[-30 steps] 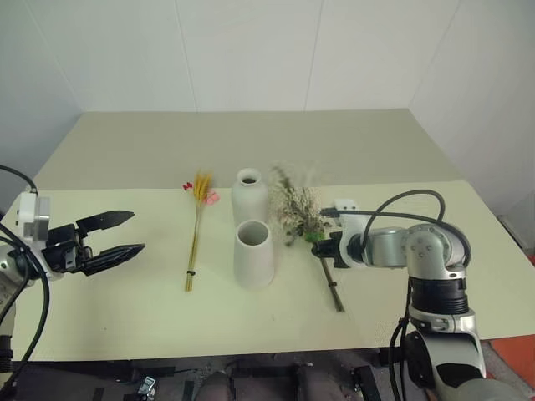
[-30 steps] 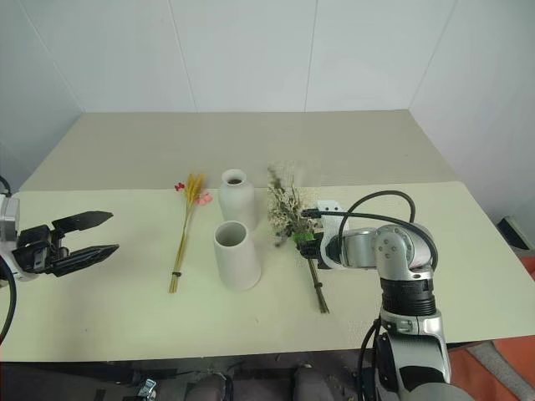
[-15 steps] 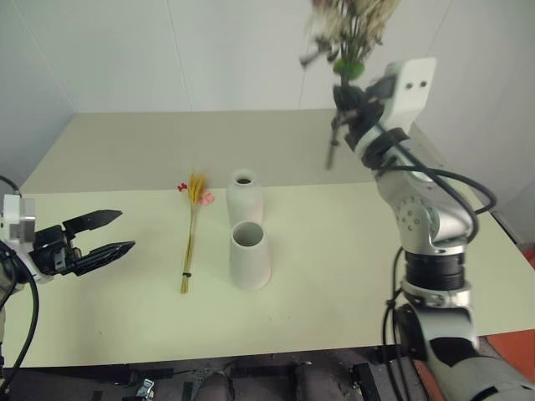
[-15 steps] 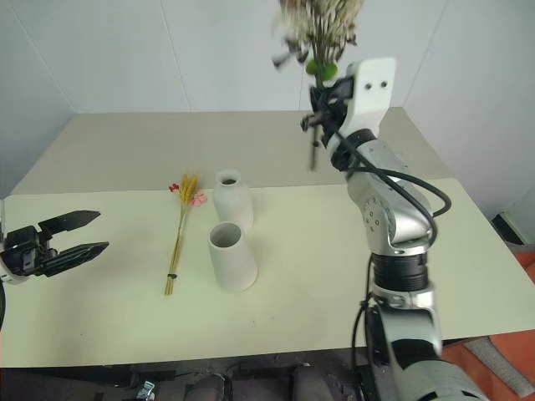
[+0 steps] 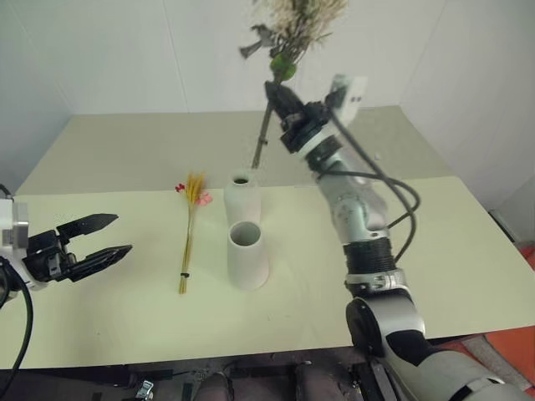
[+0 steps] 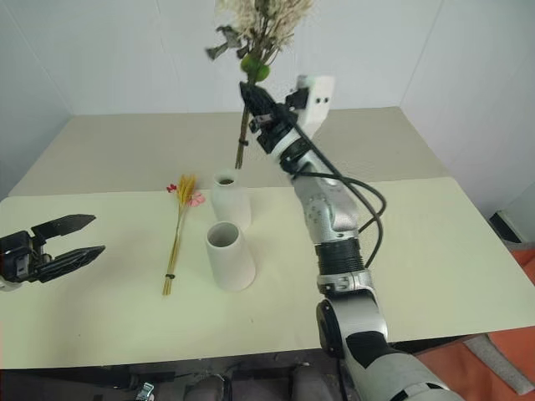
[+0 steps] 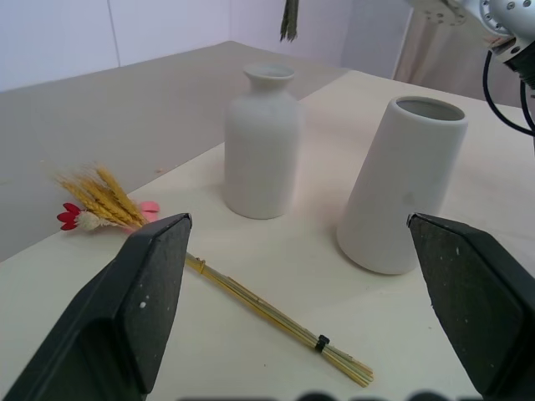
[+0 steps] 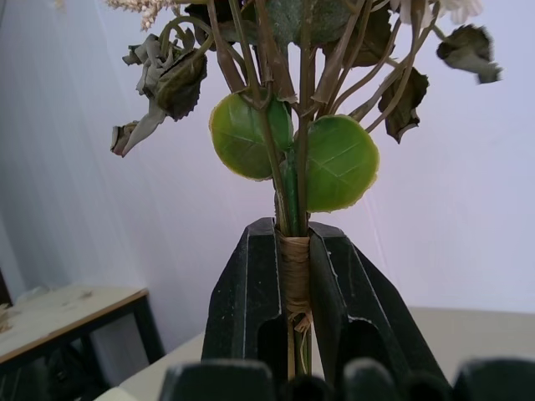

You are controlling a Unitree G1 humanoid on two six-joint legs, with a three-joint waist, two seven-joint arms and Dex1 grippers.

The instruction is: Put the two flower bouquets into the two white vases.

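I will next move my left gripper to the slim bouquet and close it on the middle of its stalks (image 5: 189, 230) (image 7: 212, 275), well above the bouquet's black band.
My right gripper (image 5: 278, 90) is raised high and shut on the wrapped stems of the bushy bouquet (image 5: 292, 23), seen close in the right wrist view (image 8: 288, 159). The bunch stands nearly upright, and its stem ends hang just above the mouth of the bottle-shaped white vase (image 5: 242, 197). The cone-shaped white vase (image 5: 247, 256) stands right in front of that one. The slim bouquet of yellow stalks (image 5: 191, 230) lies flat on the table to the left of both vases. My left gripper (image 5: 124, 234) hovers open at the left, pointing toward the vases, with nothing between its fingers.
The vases stand on a pale yellow-green table (image 5: 435, 251), with a second beige tabletop (image 5: 134, 142) butted behind it. White walls close the back and right side. Bare tabletop lies to the right of the vases and near the front edge.
My right arm lifted the bushy bouquet off the table, turned it upright and carried it leftward to above the bottle vase. The left gripper stayed open and almost still.
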